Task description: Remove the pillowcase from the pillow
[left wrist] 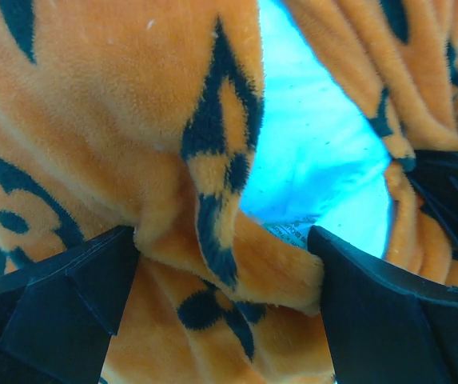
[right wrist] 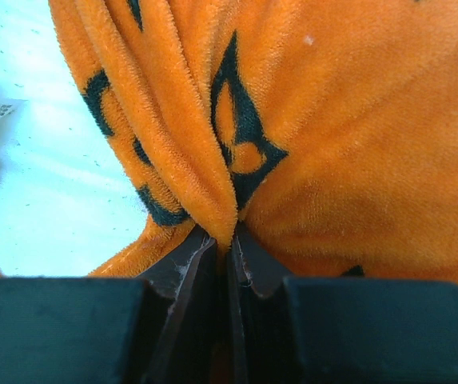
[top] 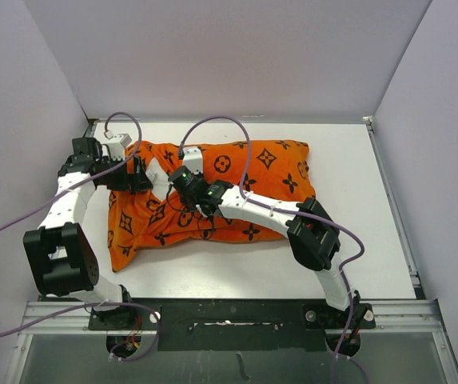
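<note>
A wide, loose pillowcase fold spans my open left fingers; next I should shift them and pinch the pillowcase's edge (left wrist: 270, 238) by the tag before lifting.
The orange pillowcase (top: 252, 180) with dark flower prints covers the pillow in the middle of the table. A bit of the white pillow (top: 153, 170) shows at the case's left opening. My left gripper (top: 143, 178) is at that opening. In the left wrist view its jaws (left wrist: 225, 280) stand partly apart around a fold of pillowcase (left wrist: 93, 120) that touches both fingers. The pillow (left wrist: 316, 144) and its tag (left wrist: 292, 230) show behind. My right gripper (top: 177, 176) is shut on a pinched ridge of pillowcase (right wrist: 356, 144), fingertips (right wrist: 230, 240) together. The pillow (right wrist: 45, 184) shows at the left.
The white table (top: 356, 200) is walled by grey panels at the back and both sides. A metal rail (top: 229, 308) runs along the near edge by the arm bases. Purple cables (top: 236, 128) loop over the pillow.
</note>
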Robot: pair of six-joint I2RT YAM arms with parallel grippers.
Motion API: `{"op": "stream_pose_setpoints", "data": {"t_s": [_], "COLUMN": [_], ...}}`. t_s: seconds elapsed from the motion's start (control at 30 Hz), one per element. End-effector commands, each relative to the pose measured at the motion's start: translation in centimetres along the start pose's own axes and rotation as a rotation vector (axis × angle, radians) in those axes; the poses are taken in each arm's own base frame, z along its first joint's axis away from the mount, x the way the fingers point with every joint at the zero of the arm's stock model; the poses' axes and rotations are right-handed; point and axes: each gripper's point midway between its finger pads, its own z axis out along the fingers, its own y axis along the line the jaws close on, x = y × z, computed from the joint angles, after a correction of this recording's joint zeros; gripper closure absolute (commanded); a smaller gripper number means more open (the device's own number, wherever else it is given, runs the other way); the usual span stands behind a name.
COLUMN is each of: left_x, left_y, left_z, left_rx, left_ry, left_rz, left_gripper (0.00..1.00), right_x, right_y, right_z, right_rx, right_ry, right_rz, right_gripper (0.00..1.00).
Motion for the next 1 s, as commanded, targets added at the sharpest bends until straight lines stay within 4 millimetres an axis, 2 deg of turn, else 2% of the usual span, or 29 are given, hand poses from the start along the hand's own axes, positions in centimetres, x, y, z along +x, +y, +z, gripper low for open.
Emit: {"op": "stream_pose_setpoints", "data": {"t_s": [0.0,0.1,0.23,0.33,0.43,0.5,0.57,0.63,0.73,0.83,0.97], "left_x": [0.4,0.6,0.0,0.3,1.1,1.6,1.9,1.8,1.1,0.7,1.0], "left_y": [0.7,-1.7,-5.4,-5.9,-3.2,-0.5,2.5,4.4,6.7,8.8,10.0], "left_z": [1.7,1.5,0.4,0.7,2.0,2.5,2.0,0.9,-1.5,-3.9,-5.9], "left_rx": [-0.035,0.079,0.222,0.179,0.001,-0.131,-0.258,-0.313,-0.346,-0.372,-0.358], "left_ry": [0.026,0.039,0.007,0.002,0.013,0.025,0.036,0.03,-0.017,-0.063,-0.081], "left_rz": [0.006,-0.046,-0.065,0.018,0.107,0.141,0.157,0.143,0.112,0.095,0.076], "left_gripper": [0.13,0.03,0.02,0.02,0.09,0.2,0.29,0.39,0.46,0.48,0.47], "right_x": [4.0,4.3,4.8,5.0,5.0,5.1,5.0,4.8,4.6,4.6,5.0], "right_y": [-1.0,-1.0,-1.1,-1.2,-1.4,-1.7,-2.2,-2.7,-3.5,-4.0,-4.3], "right_z": [-0.8,-1.1,-1.2,-1.3,-1.5,-1.7,-2.0,-2.5,-2.9,-3.0,-3.0], "right_rx": [0.036,0.039,0.045,0.05,0.057,0.066,0.079,0.091,0.102,0.105,0.108], "right_ry": [0.114,0.119,0.13,0.133,0.132,0.135,0.133,0.126,0.118,0.118,0.13], "right_rz": [-0.044,-0.051,-0.057,-0.061,-0.066,-0.067,-0.07,-0.07,-0.063,-0.056,-0.06], "right_gripper": [0.99,1.0,1.0,1.0,1.0,1.0,1.0,1.0,1.0,1.0,1.0]}}
